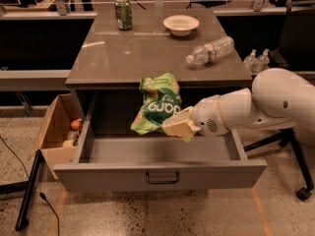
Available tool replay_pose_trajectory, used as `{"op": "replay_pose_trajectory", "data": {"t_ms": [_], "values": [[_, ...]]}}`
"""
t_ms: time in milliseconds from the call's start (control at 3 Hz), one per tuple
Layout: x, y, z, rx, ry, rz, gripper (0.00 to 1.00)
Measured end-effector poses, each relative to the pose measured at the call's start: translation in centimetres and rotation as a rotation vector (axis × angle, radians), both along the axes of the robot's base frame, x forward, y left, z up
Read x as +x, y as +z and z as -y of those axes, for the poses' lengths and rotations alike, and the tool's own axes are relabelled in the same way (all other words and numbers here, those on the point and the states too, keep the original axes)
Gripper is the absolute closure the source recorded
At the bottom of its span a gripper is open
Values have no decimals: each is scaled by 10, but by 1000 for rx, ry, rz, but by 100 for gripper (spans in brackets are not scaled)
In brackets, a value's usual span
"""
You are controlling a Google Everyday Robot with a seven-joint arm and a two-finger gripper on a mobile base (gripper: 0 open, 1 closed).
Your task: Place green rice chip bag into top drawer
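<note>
My gripper is going to release the green rice chip bag on the middle of the drawer's bottom (158,122), straight behind the dark handle. The bag is now upright above the open drawer.
The green rice chip bag (157,105) is a glossy green foil bag with white lettering, held upright in the air above the open top drawer (160,173). My gripper (173,125) reaches in from the right on a white arm and is shut on the bag's lower right edge. The drawer is pulled out, grey, with a dark handle at the middle of its front panel. Its inside looks bare below the bag.
A grey table (157,53) above the drawer carries a green soda can (123,13), a white bowl (181,24) and a lying plastic bottle (211,50). A brown cardboard box (58,132) with small items stands left of the drawer. A dark stand leg lies at the lower left.
</note>
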State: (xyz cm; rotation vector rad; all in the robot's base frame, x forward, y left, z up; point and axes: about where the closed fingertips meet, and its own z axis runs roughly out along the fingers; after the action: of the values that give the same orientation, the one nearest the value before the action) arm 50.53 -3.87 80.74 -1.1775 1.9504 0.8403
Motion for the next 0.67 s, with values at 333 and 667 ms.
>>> {"op": "replay_pose_trajectory", "data": {"t_ms": [333,667], "values": [[-11,-8,0,9,8,-45,100],[-19,-14,-6,28,18,-74,100]]}}
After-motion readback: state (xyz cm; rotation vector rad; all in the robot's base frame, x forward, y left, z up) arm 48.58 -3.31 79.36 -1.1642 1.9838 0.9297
